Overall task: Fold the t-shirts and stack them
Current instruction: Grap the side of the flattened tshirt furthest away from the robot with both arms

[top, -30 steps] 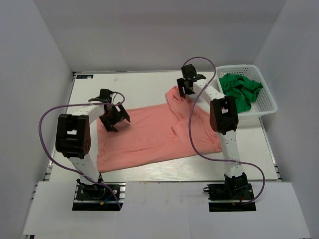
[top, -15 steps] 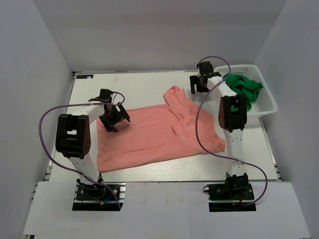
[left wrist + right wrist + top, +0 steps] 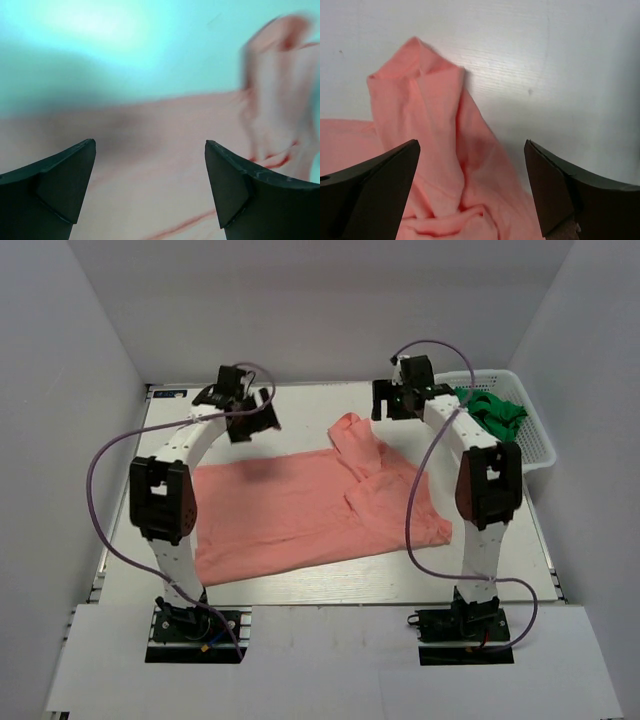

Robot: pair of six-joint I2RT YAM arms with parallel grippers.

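My left gripper should reach across and pinch the flap's open edge (image 3: 334, 434) before folding, because the flap at the salmon-pink t-shirt's bunched end is creased over itself.
The salmon-pink t-shirt (image 3: 300, 505) lies spread across the white table, its right end bunched in folds with a flap pointing to the back (image 3: 352, 430). It also shows blurred in the left wrist view (image 3: 165, 165) and crumpled in the right wrist view (image 3: 430, 150). My left gripper (image 3: 243, 412) is open and empty, raised above the table just behind the shirt's back edge. My right gripper (image 3: 392, 405) is open and empty, raised behind the bunched flap. The green garment (image 3: 490, 412) lies crumpled in the basket.
The white lattice basket (image 3: 535, 445) stands at the table's back right corner. Grey walls close in the table at the back and both sides. Purple cables loop from both arms.
My left gripper has lifted off the shirt's left part and swung to the back of the table. My right gripper has moved up and slightly toward the back, away from the flap.
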